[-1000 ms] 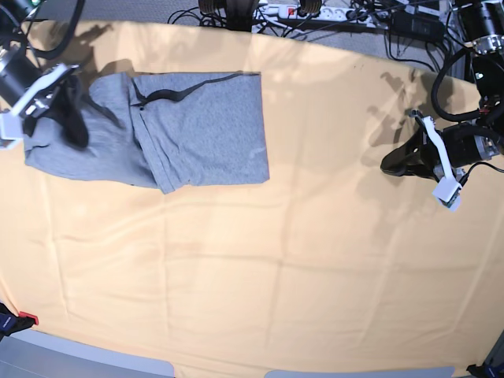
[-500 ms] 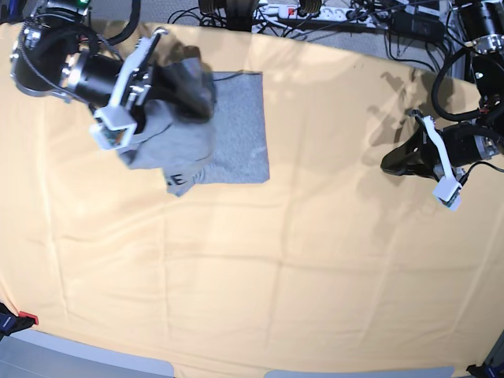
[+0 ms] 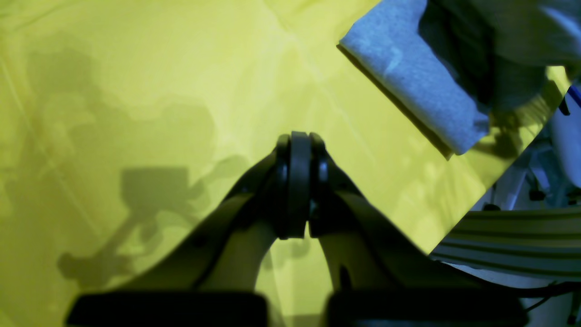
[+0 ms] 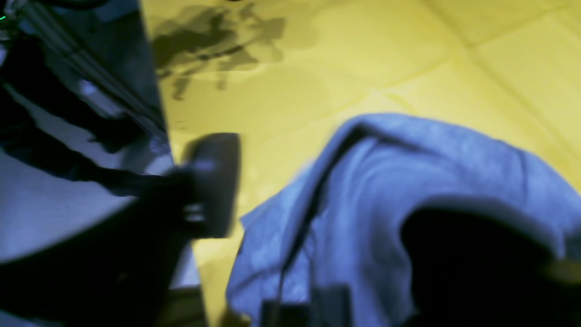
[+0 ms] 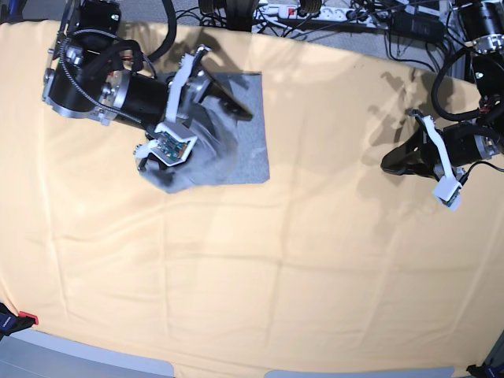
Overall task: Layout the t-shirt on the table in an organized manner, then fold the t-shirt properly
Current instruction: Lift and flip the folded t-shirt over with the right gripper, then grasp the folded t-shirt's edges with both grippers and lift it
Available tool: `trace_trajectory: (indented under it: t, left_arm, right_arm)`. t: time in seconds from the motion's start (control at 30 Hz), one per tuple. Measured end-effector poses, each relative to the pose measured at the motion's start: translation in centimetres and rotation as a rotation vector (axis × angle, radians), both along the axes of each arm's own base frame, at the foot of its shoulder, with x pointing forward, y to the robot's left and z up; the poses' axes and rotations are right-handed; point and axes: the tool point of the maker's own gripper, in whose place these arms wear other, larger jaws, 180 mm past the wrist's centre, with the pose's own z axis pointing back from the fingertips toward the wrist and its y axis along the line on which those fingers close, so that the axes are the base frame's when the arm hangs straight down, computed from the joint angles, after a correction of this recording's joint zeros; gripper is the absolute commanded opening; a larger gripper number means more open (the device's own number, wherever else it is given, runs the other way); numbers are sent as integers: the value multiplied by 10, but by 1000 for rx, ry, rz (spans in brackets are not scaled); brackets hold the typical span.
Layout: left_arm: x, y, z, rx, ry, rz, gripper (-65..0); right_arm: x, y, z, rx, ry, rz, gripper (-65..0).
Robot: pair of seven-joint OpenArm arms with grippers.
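The grey t-shirt's bunched part lies over its flat part, so my right gripper needs to take its edge and my left gripper the opposite side (image 5: pixel 258 130) to straighten it.
The grey t-shirt (image 5: pixel 250 150) lies at the table's (image 5: pixel 276 260) far left, its left part bunched over onto the flat right part. My right gripper (image 5: pixel 232 98) hovers over it, jaws wide apart and holding nothing. In the right wrist view the right gripper (image 4: pixel 322 190) straddles the rumpled t-shirt (image 4: pixel 431 159), one finger (image 4: pixel 213 181) over the table edge. My left gripper (image 5: pixel 394 163) rests shut and empty near the right edge. The left wrist view shows the left gripper (image 3: pixel 297 141) closed above bare cloth, with a folded corner of the t-shirt (image 3: pixel 408 77) far off.
Cables and a power strip (image 5: pixel 299 12) run behind the far edge. A small red item (image 5: pixel 25 318) sits at the near left corner. The table's edge (image 3: pixel 454 218) passes close to the left gripper.
My right arm swept from the far left across to the right, carrying the shirt's left part over the rest, and its jaws have opened. The left arm has stayed still.
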Motion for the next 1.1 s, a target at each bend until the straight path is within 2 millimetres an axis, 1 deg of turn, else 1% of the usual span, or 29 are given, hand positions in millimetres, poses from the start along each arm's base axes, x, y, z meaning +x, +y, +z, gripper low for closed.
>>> trace_trajectory:
  t: [0.1, 0.2, 0.23, 0.33, 0.4, 0.43, 0.47, 0.53, 0.6, 0.63, 0.77, 0.83, 0.9, 1.0, 1.1]
  left_arm:
    - [0, 0, 0, 0, 0, 0, -650]
    - [1, 5, -5, 38, 7, 13, -650]
    - [1, 7, -7, 53, 11, 17, -650]
    - [1, 8, -8, 58, 11, 20, -650]
    - [1, 8, -8, 57, 11, 20, -650]
    - [1, 7, -7, 53, 10, 18, -650]
    - [1, 6, -6, 46, 9, 16, -650]
    - [1, 5, -5, 34, 6, 11, -650]
    - [-2, 0, -1, 2, 8, -6, -650]
    - [-4, -4, 2, -23, 13, -24, -650]
    - [-8, -20, 22, -159, -15, -70, -650]
    - [-8, -22, 23, -157, -17, -75, -650]
    - [-11, -27, 21, -149, -13, -95, -650]
    - [-22, -51, 16, -148, 13, -181, -650]
    - [-42, -83, 11, -148, 40, -308, -650]
  right_arm:
    - [-3, 12, 15, 63, -24, 56, -168]
    - [-9, 18, 21, 94, -20, 103, -168]
    - [-8, 18, 20, 82, -22, 103, -168]
    - [3, 11, 16, 19, -47, 65, -169]
    - [9, 5, 15, -2, -55, 35, -182]
    - [12, 1, 13, -10, -55, 18, -217]
    - [14, -3, 13, -18, -54, 3, -271]
    - [18, -11, 14, -17, -60, -29, -418]
    - [22, -16, 14, -22, -61, -52, -608]
    - [23, -19, 14, -24, -62, -62, -650]
    - [39, -30, 14, -63, -116, -150, -650]
    - [44, -32, 21, -50, -159, -174, -650]
    - [49, -38, 17, -75, -164, -188, -650]
    - [64, -47, -1, -102, -109, -203, -650]
    - [86, -54, -17, -97, -48, -222, -650]
